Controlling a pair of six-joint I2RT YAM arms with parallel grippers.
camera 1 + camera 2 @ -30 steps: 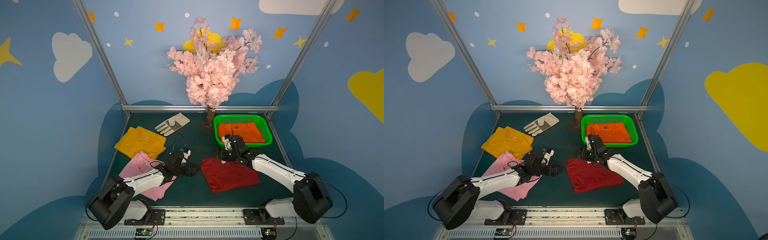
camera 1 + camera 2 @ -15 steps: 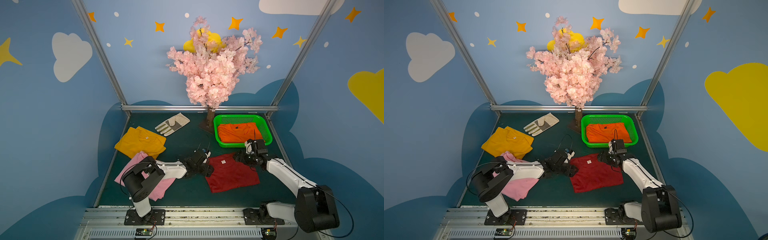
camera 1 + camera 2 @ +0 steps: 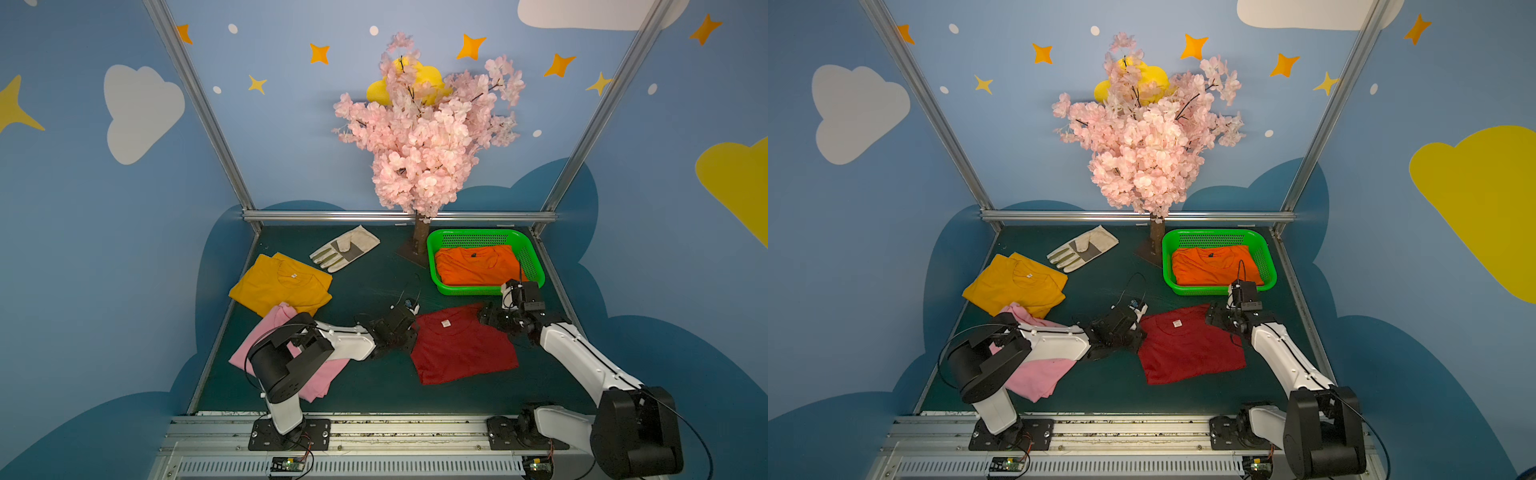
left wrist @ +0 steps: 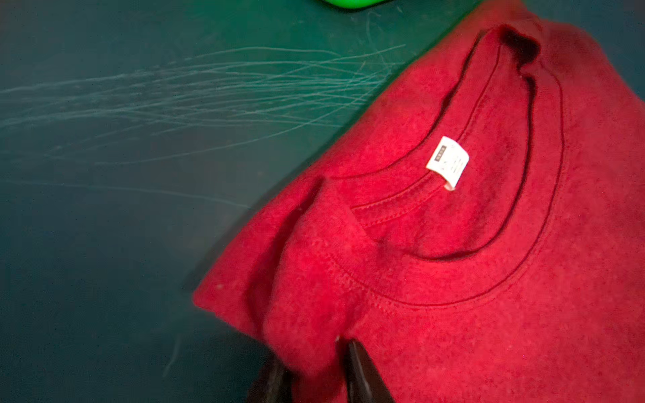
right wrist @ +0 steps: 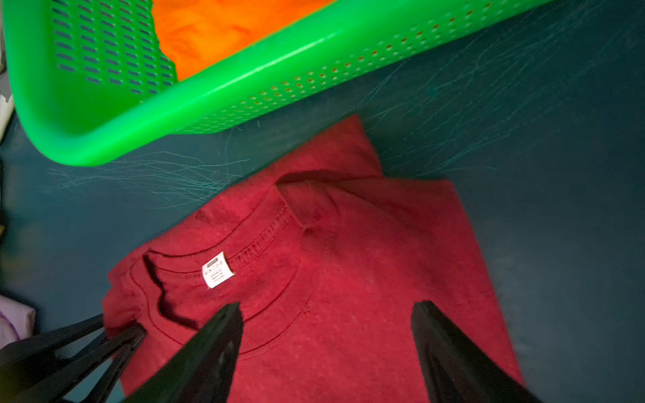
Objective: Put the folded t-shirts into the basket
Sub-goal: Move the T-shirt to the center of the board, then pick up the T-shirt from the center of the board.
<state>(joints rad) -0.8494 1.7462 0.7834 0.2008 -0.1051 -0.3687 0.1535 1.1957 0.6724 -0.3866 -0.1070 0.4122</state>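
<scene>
The left gripper I use is pinching a bunched fold on the dark red t-shirt, so it should stay closed and drag the shirt left toward the center of the board next.
The dark red t-shirt (image 3: 461, 349) (image 3: 1187, 349) lies flat on the mat in front of the green basket (image 3: 531, 259) (image 3: 1264, 259), which holds the orange t-shirt (image 3: 478, 266) (image 5: 223, 31). My left gripper (image 3: 411, 332) (image 4: 314, 356) is shut on a bunched fold at the red shirt's left collar corner. My right gripper (image 3: 488, 318) (image 5: 328, 307) hovers open over the shirt's far right shoulder, with red cloth showing between its fingers. The mustard t-shirt (image 3: 282, 286) and the pink t-shirt (image 3: 270, 324) lie at the left, the pink one partly under my left arm.
A beige-and-grey work glove (image 3: 345, 249) lies at the back centre. A pink blossom tree's trunk (image 3: 420, 237) stands just left of the basket. Metal frame posts and blue walls close in the mat on three sides.
My left gripper reached right to the red shirt's left corner and closed on the cloth. My right gripper slid right along the shirt's far edge and stayed open.
</scene>
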